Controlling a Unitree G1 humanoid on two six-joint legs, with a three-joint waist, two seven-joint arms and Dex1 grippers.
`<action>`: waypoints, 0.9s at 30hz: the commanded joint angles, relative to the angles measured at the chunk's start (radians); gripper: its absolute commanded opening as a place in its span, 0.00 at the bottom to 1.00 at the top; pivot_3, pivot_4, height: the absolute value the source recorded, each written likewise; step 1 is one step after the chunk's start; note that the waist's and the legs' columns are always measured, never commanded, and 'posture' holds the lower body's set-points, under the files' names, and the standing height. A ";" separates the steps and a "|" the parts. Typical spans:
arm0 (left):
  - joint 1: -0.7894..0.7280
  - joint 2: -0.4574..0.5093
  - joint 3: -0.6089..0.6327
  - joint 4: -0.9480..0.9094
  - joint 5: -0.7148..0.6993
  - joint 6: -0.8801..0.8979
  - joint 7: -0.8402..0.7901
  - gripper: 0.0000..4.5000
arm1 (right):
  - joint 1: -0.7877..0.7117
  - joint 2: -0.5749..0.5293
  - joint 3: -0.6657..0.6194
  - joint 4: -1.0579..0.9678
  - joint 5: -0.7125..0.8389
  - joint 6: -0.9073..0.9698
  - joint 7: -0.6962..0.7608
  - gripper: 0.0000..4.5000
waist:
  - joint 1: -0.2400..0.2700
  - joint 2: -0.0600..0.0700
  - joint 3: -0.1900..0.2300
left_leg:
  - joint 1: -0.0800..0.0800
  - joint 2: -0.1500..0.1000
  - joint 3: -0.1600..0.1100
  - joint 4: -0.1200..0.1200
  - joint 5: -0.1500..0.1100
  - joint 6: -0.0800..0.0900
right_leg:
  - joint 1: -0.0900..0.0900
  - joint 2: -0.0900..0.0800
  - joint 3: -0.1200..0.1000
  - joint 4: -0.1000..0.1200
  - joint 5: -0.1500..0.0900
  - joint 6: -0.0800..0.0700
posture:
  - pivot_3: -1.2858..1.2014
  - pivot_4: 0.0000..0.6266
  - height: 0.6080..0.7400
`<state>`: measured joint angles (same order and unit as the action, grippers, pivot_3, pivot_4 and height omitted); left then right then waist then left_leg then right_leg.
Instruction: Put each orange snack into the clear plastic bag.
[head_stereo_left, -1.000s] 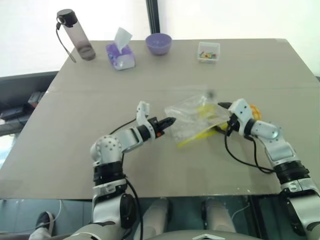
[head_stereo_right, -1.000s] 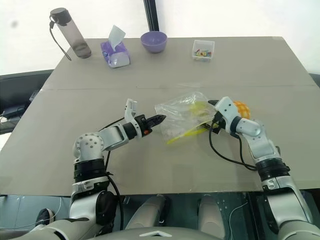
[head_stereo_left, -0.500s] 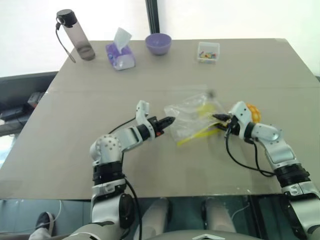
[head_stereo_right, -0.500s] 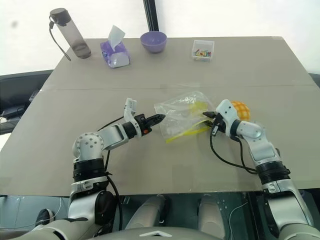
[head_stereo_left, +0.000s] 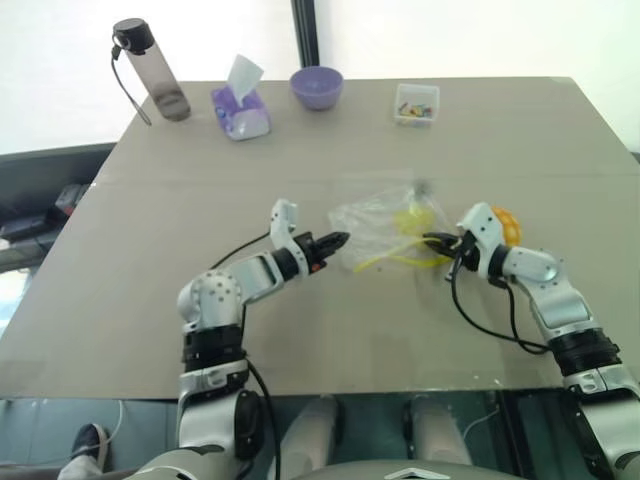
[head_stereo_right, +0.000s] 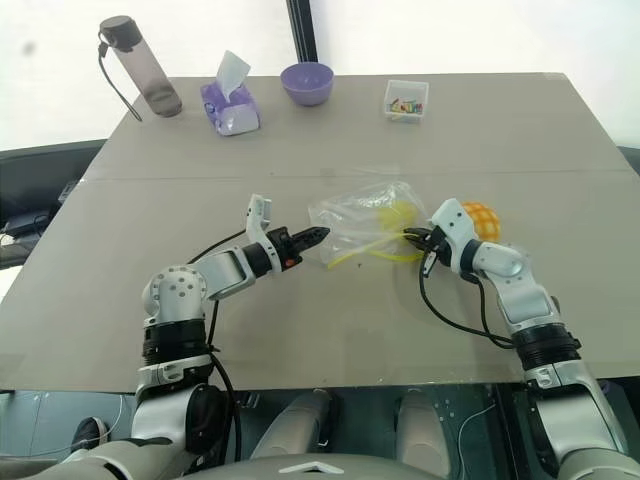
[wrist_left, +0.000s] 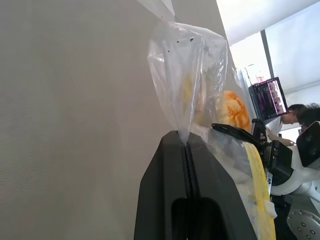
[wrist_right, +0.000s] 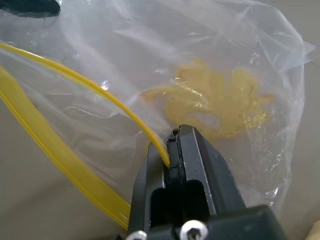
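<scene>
The bag's film is pinched by my left gripper away from the yellow seal, so that gripper should open and take the seal's end (head_stereo_left: 361, 266) to lift the bag's opening.
The clear plastic bag (head_stereo_left: 385, 225) hangs crinkled between both grippers, just above the middle of the grey table (head_stereo_left: 150, 260). My left gripper (head_stereo_left: 340, 240) is shut on the bag's left edge, the film pinched between its fingertips (wrist_left: 176, 141). My right gripper (head_stereo_left: 432, 240) is shut on one of the two thin yellow seal strips (wrist_right: 125, 112) at the bag's right side. One orange snack (head_stereo_left: 506, 222), round with a grid pattern, lies on the table just behind the right wrist, outside the bag. In the left wrist view the orange snack (wrist_left: 232, 107) shows through the film. A yellowish patch (wrist_right: 220, 102) shows on the bag's far wall.
Along the table's far edge stand a smoky water bottle (head_stereo_left: 150, 70), a purple tissue pack (head_stereo_left: 240, 108), a purple bowl (head_stereo_left: 318, 87) and a small clear box of colourful bits (head_stereo_left: 417, 104). A person sits by a monitor (wrist_left: 270, 97) beyond the table.
My right gripper went from open beside the bag to shut on one of its two yellow seal strips. The bag's mouth now gapes between the two grippers, its two yellow strips pulled apart. The left gripper kept its hold and place.
</scene>
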<state>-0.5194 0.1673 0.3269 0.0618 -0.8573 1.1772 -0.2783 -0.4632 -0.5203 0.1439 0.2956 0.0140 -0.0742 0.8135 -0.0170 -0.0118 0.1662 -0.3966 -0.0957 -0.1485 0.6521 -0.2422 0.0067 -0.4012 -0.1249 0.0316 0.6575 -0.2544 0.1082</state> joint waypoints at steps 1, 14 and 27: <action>0.023 0.047 -0.012 -0.089 0.019 -0.045 -0.017 0.00 | -0.002 -0.003 -0.023 -0.036 0.014 0.004 -0.006 0.00 | 0.000 0.000 0.000 | 0.000 0.000 0.001 0.000 0.000 0.000 | -0.001 0.000 0.001 0.000 0.000 0.000 | 0.52 0.24 1.00; 0.074 0.060 0.020 -0.169 -0.021 -0.073 0.013 0.49 | 0.014 0.005 -0.021 -0.051 0.011 0.022 -0.011 0.00 | 0.003 0.000 0.000 | -0.001 0.002 0.003 -0.001 0.000 0.000 | -0.003 0.001 0.004 0.002 0.000 0.000 | 0.52 0.24 1.00; 0.209 0.396 -0.424 -0.575 0.386 -0.535 -0.305 0.49 | -0.011 0.043 0.011 -0.051 -0.038 0.088 -0.075 0.00 | 0.002 0.000 0.000 | 0.000 0.003 0.007 -0.003 0.000 0.000 | -0.004 0.002 0.008 0.001 0.000 0.000 | 0.52 0.24 1.00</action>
<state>-0.3160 0.5259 0.0020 -0.4582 -0.5838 0.7419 -0.5317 -0.4524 -0.4880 0.1465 0.2673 -0.0177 0.0049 0.7545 -0.0153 -0.0120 0.1663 -0.3967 -0.0935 -0.1408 0.6492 -0.2422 0.0067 -0.4056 -0.1229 0.0404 0.6588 -0.2542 0.1076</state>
